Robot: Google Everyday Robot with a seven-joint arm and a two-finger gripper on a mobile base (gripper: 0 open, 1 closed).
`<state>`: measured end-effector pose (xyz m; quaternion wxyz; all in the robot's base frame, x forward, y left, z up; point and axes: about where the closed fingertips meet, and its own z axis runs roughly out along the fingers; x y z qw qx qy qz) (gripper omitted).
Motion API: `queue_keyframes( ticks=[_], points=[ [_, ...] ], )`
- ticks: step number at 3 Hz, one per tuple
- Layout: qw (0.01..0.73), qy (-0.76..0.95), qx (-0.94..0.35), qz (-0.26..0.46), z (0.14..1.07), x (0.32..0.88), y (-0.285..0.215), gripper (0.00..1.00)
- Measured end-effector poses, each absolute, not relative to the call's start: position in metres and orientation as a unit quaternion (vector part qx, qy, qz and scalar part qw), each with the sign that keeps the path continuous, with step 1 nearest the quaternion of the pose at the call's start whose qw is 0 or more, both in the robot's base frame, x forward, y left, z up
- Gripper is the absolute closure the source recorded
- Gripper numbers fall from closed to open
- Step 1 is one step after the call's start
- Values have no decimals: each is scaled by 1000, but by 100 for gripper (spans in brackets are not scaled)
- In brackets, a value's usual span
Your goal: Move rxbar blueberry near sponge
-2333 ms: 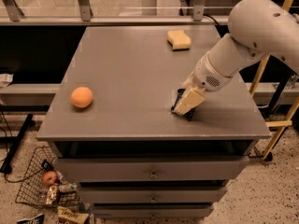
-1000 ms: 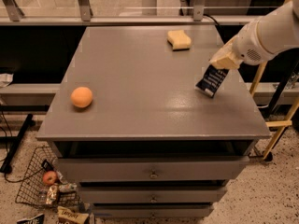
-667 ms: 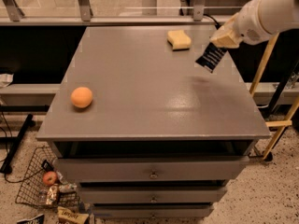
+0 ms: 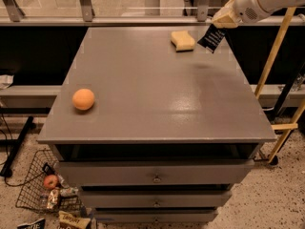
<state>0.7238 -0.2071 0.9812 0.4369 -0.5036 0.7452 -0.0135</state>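
The rxbar blueberry, now hanging tilted above the table, will be let go by my gripper on the grey table (image 4: pixel 192 51), right up against the near corner of the pale-yellow sponge.
The rxbar blueberry (image 4: pixel 212 37), a dark navy wrapper with small white text, hangs tilted in my gripper (image 4: pixel 223 21) above the far right part of the grey table (image 4: pixel 143 94). The gripper is shut on the bar's top end, at the upper right of the view. The pale-yellow sponge (image 4: pixel 183 40) lies on the table just to the left of the bar, a short gap apart. The bar is held off the tabletop.
A round orange (image 4: pixel 83 99) sits at the table's left side. A wire basket (image 4: pixel 43 190) with an apple and snack packets is on the floor at the lower left. A yellow pole (image 4: pixel 274 46) leans at the right. Drawers are below the tabletop.
My gripper lifted the bar from the table's right front area and carried it up and toward the far edge, ending right of the sponge. The sponge and orange have not moved.
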Motion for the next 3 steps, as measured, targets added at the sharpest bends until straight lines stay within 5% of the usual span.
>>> queue_keyframes(
  ticks=[3],
  points=[
    [374,776,-507,26,918,782,-197,100]
  ],
)
